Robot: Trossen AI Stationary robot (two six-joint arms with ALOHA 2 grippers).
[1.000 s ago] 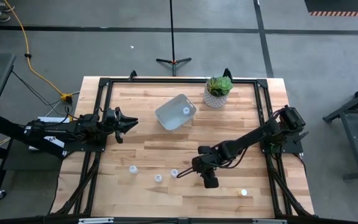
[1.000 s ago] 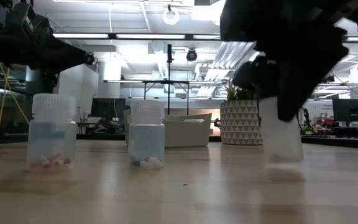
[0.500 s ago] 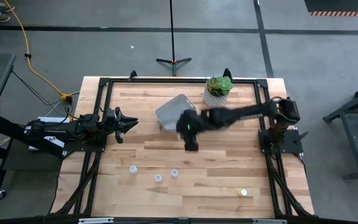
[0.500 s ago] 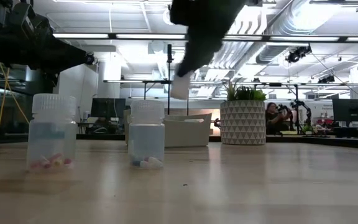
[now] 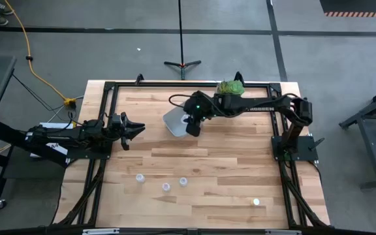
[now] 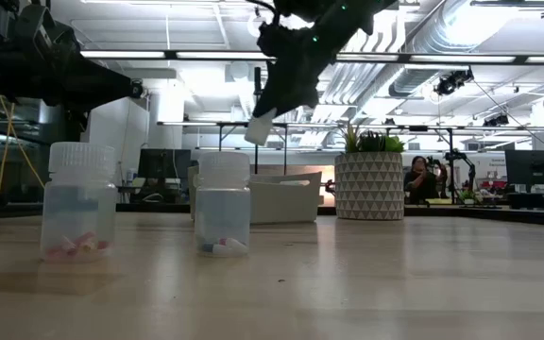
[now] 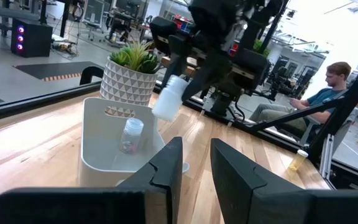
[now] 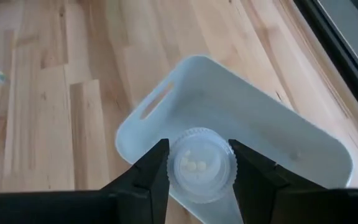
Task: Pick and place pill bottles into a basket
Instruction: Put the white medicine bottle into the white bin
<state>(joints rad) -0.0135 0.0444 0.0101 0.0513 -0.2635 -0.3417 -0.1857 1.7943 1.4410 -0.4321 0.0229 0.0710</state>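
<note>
Next, my right gripper lets go of the pill bottle on the pale basket's bottom (image 5: 186,125) (image 8: 196,169), toward the basket's handle slot.
My right gripper (image 5: 192,124) hangs over the pale basket (image 5: 173,120), shut on one pill bottle (image 6: 260,127). The bottle also shows in the left wrist view (image 7: 168,99) and the right wrist view (image 8: 199,165). Another bottle (image 7: 131,134) stands inside the basket (image 7: 104,140). Three bottles stand upright on the table toward its near edge (image 5: 140,177), (image 5: 166,187), (image 5: 183,181), and one farther right (image 5: 256,202). My left gripper (image 5: 139,128) is open and empty at the table's left, level, pointing at the basket. My right gripper pinches the bottle between its two fingers, one on either side of its ribbed round rim (image 8: 199,186). The fingers (image 6: 286,80) come from above, slanting down. The bottle hangs tilted below them, lifted clear, above the basket's open top (image 8: 247,118).
A white patterned pot with a green plant (image 5: 229,95) stands at the far edge, right of the basket. A black frame (image 5: 109,88) runs around the tabletop. The middle and right of the wooden top (image 5: 240,163) are bare. A person (image 7: 328,93) sits beyond the table.
My right gripper has lifted a bottle off the table near the near edge and carried it up and toward the far edge. It now hangs over the basket, and the bottle has tipped from upright to tilted. The other bottles have stayed put.
</note>
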